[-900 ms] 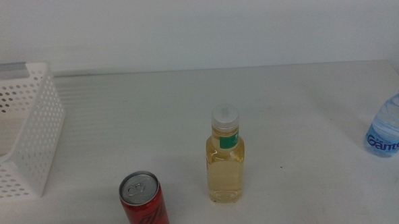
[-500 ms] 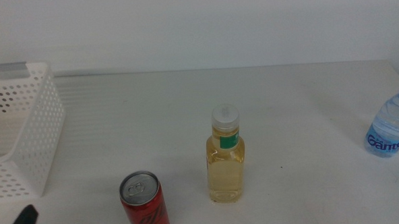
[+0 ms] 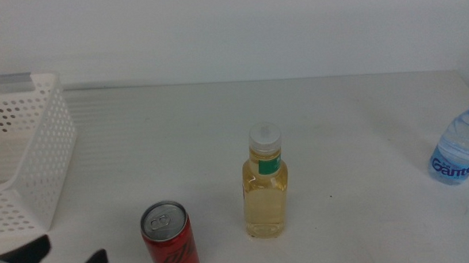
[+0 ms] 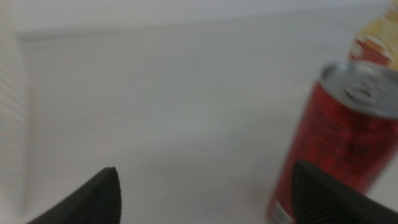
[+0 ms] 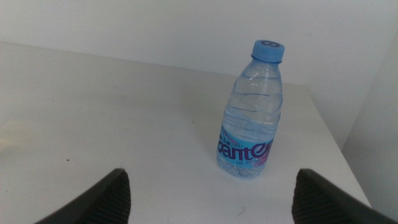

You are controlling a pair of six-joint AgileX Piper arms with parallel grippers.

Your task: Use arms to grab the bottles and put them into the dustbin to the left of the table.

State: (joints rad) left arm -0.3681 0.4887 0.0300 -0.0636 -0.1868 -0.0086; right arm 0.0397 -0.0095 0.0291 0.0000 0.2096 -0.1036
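The red can is beside the bottle of yellow liquid. My left gripper will go there next and close around the middle of the can's body [image 3: 176, 257] [image 4: 331, 146].
A clear bottle of yellow liquid [image 3: 265, 190] with a white cap stands upright at the table's middle. A red can [image 3: 169, 239] stands to its front left. At the bottom left edge my left gripper [image 3: 62, 259] is open, a little to the left of the can and apart from it. The left wrist view is blurred; it shows the red can [image 4: 339, 155] beside one jaw of the left gripper [image 4: 205, 169]. A small blue-capped water bottle [image 3: 459, 145] stands at the far right. The right wrist view shows that bottle [image 5: 252, 118] ahead of my open right gripper [image 5: 212, 177], untouched. The white basket [image 3: 29, 156] sits at the left.
The white table [image 3: 179, 134] is faintly ribbed towards its far edge and ends at a pale wall. The perforated wall of the basket is close behind the left gripper. The water bottle is near the table's right edge [image 5: 329, 143].
My left gripper has slid further into the middle view from the bottom left corner and now shows both fingers spread, closer to the red can. Bottles and can have not moved.
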